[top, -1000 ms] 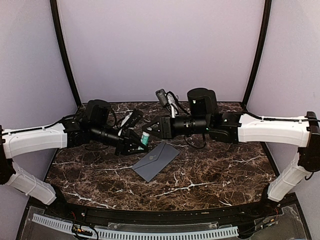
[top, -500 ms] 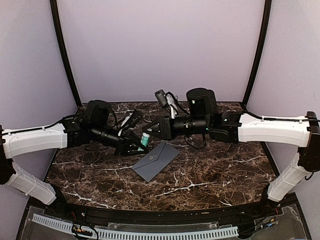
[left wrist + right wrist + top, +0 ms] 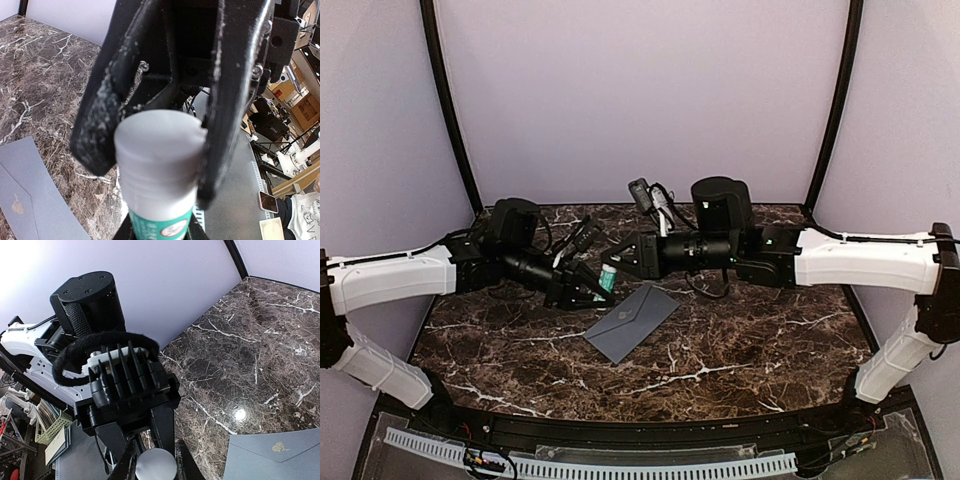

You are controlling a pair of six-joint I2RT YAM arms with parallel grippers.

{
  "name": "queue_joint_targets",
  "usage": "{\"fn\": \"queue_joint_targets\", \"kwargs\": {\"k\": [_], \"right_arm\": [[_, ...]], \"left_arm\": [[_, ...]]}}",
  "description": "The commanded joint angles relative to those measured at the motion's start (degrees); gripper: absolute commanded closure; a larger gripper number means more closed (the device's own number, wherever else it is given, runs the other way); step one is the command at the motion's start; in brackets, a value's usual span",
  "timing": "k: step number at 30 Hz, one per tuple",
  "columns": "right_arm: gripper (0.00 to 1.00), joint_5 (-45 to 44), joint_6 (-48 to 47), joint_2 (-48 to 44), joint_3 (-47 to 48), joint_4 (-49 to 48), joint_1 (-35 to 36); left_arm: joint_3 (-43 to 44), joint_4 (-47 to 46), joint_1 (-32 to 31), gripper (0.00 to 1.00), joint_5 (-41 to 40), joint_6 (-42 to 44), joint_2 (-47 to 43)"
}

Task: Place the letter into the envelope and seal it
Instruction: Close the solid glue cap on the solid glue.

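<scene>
My right gripper should open, move lower and grip the green body [image 3: 606,281] before my left gripper opens, because it is only at the white cap now.
The grey envelope [image 3: 632,322] lies flat on the marble table in front of both grippers, flap side up with a small gold emblem. It also shows in the left wrist view [image 3: 30,200] and the right wrist view [image 3: 275,457]. The letter is out of view. A glue stick [image 3: 608,277] with a green label and white cap [image 3: 160,150] hangs above the table between the two grippers. My left gripper [image 3: 598,287] [image 3: 159,232] is shut on its green body. My right gripper [image 3: 618,262] [image 3: 156,462] is shut on the white cap [image 3: 156,466].
The dark marble table [image 3: 770,340] is bounded by purple walls and two black posts [image 3: 450,120] at the back corners. A black rail [image 3: 620,430] runs along the near edge. Both arms reach inward and meet above the table's back centre.
The right gripper's jaws have closed a little, onto the glue stick's cap. The left gripper has shifted slightly while still holding the stick. The envelope has not moved.
</scene>
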State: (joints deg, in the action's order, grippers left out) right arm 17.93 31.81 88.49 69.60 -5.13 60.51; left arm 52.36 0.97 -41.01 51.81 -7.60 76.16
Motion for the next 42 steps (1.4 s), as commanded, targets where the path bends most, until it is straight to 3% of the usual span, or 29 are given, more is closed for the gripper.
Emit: {"fn": "queue_joint_targets", "kwargs": {"k": [1, 12, 23, 26, 32, 38, 42], "right_arm": [[1.0, 13.03, -0.36, 3.07, -1.47, 6.36, 5.35], [1.0, 11.54, 0.91, 5.04, -0.64, 11.27, 7.21], [1.0, 15.51, 1.12, 4.37, -3.66, 6.08, 9.19], [1.0, 15.93, 1.06, 4.72, -3.36, 6.78, 9.48], [1.0, 14.25, 1.35, 5.09, -2.34, 8.24, 9.68], [1.0, 7.65, 1.1, 4.1, 0.13, 11.25, 9.22], [0.81, -1.9, 3.22, 0.58, 0.75, 11.9, 7.56]], "left_arm": [[2.44, -7.89, 1.61, 1.0, -0.97, -2.05, -0.21], [4.75, -2.38, 1.64, 1.0, -17.23, 1.25, -0.12], [3.86, -13.82, 6.26, 1.0, 2.29, -9.73, 0.18], [3.85, -12.96, 6.3, 1.0, 0.82, -9.47, -0.05], [4.45, -4.51, 6.3, 1.0, -12.77, -2.07, -0.83], [3.52, -3.19, 6.01, 1.0, -11.95, 0.3, -0.75], [2.64, -1.85, 4.58, 1.0, -8.84, 4.01, -0.64]]}}
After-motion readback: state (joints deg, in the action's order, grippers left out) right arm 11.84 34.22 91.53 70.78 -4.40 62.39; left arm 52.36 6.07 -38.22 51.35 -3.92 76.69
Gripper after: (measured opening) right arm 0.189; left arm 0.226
